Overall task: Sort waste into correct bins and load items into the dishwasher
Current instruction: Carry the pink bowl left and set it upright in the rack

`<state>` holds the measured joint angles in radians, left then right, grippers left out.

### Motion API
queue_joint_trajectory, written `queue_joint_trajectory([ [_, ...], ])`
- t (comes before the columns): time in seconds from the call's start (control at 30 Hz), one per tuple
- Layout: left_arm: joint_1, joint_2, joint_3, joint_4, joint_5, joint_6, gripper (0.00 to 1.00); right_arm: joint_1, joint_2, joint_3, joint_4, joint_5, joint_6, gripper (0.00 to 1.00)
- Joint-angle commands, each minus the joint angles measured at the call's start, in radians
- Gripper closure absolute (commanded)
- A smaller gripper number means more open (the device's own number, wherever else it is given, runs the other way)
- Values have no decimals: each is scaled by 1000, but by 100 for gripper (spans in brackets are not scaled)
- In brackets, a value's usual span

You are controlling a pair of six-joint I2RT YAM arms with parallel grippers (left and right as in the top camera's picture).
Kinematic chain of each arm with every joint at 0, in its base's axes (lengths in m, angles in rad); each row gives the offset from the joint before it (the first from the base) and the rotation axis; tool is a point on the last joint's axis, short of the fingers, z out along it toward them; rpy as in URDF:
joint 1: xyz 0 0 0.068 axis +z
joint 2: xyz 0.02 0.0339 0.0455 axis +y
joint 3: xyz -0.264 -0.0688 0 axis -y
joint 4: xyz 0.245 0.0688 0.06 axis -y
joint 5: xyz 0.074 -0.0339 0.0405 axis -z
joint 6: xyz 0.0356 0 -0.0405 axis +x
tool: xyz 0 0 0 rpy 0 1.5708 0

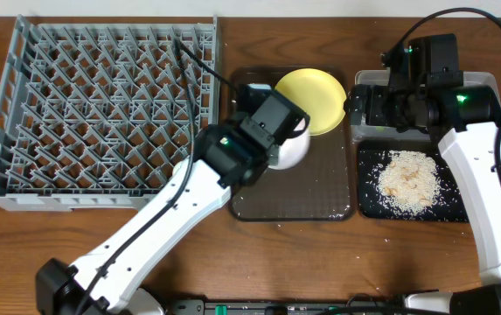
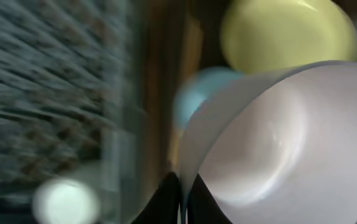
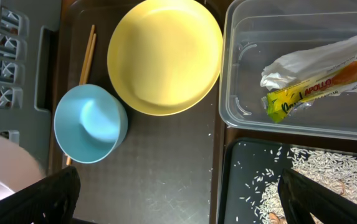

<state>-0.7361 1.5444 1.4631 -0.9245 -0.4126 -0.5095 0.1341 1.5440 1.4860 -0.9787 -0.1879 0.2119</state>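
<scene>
Next, my left gripper sets the white bowl free in the grey dish rack, just inside its edge [image 1: 182, 136] [image 2: 81, 134] that faces the serving tray. The bowl now hangs tilted above that tray.
My left gripper [image 2: 181, 202] is shut on the rim of the white bowl [image 2: 284, 137], which hangs tilted above the brown serving tray [image 1: 320, 203]; the overhead view shows the white bowl [image 1: 292, 152] under the wrist. The yellow plate [image 3: 164, 56] and the light blue bowl [image 3: 90, 123] sit on that tray, with the chopsticks [image 3: 88, 53] along its left side. My right gripper [image 3: 184, 202] hovers open above the tray's right edge, holding nothing. The clear box [image 3: 240, 102] holds the napkin [image 3: 299, 59] and the snack wrapper [image 3: 318, 81]. Rice [image 1: 410, 179] lies in the black tray [image 1: 368, 199].
The grey dish rack [image 1: 101, 114] fills the table's left side, right beside the serving tray. A blurred pale round shape [image 2: 66, 202] shows at the lower left of the left wrist view. A few rice grains lie scattered on the serving tray.
</scene>
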Motion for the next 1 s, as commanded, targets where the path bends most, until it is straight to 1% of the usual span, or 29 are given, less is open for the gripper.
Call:
queue_joint_trajectory([
  [0.0,29,0,5,-7,-355,74,92,-3,-6,-2,-2,4,0,1],
  [0.13,89,15,5,-6,-561,96,92,-3,-6,-2,-2,4,0,1],
  [0.27,168,42,0,-5,-679,109,92,-2,-6,-2,-2,4,0,1],
  [0.5,256,128,-6,18,-724,108,93,-3,-6,-2,-2,4,0,1],
  [0.57,264,163,-6,31,-779,108,93,-3,-6,-2,-2,4,0,1],
  [0.67,265,218,-6,46,-900,108,92,-2,-6,-2,-2,4,0,1],
  [0.73,265,249,-6,47,-945,108,93,-2,-6,-2,-2,4,0,1],
  [0.97,265,291,-39,32,-966,85,93,-2,-6,-2,-2,4,0,1],
])
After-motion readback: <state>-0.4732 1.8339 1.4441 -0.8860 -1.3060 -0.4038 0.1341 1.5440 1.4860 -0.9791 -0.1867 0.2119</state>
